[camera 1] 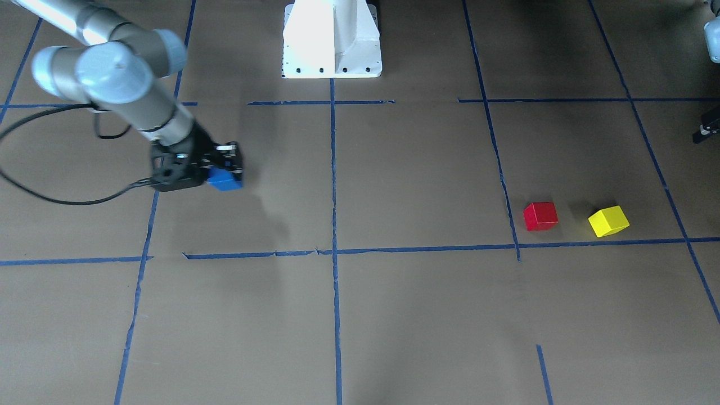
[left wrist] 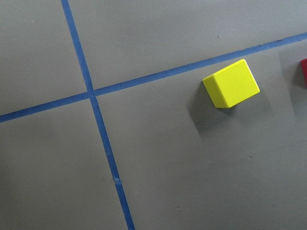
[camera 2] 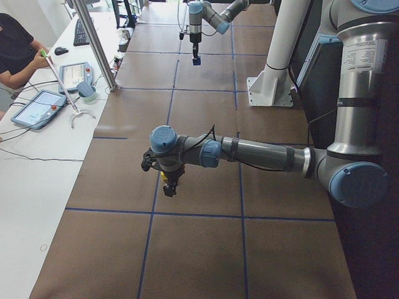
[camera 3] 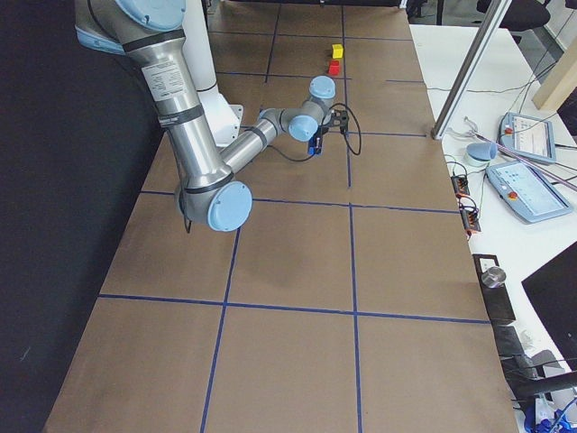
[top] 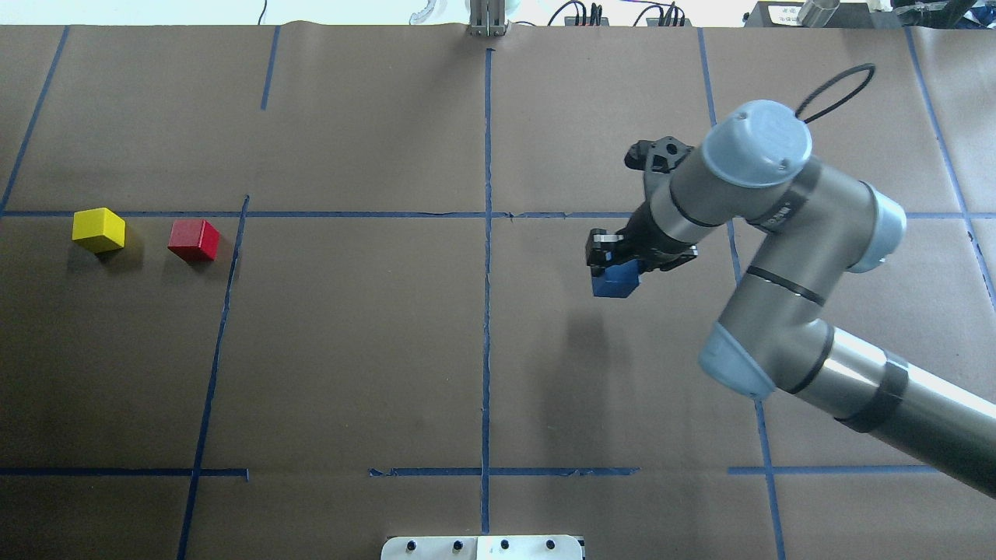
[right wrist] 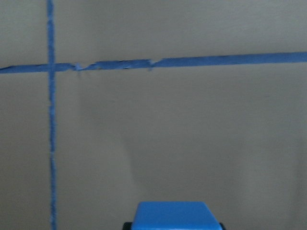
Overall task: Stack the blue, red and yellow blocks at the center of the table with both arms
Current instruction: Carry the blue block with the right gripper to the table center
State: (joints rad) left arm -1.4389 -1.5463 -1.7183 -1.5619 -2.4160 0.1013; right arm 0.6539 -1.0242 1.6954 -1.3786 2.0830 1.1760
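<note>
The blue block will go down from my right gripper onto the centre tape line (camera 1: 334, 181) (right wrist: 53, 197), where I need to set it between the white robot base and the tape crossing.
My right gripper (top: 615, 264) is shut on the blue block (top: 615, 281) and holds it above the table, right of the centre line. It also shows in the front-facing view (camera 1: 225, 179) and at the bottom of the right wrist view (right wrist: 176, 216). The red block (top: 193, 239) and the yellow block (top: 99, 229) sit side by side, a little apart, at the far left of the table. My left gripper (camera 2: 169, 189) hangs above that end of the table. Its wrist view looks down on the yellow block (left wrist: 231, 84). I cannot tell whether it is open or shut.
Blue tape lines (top: 487, 233) divide the brown paper table into squares. The white robot base (camera 1: 332, 39) stands at the table's robot-side edge. Tablets and a person (camera 2: 15, 47) are at a side table beyond the far edge.
</note>
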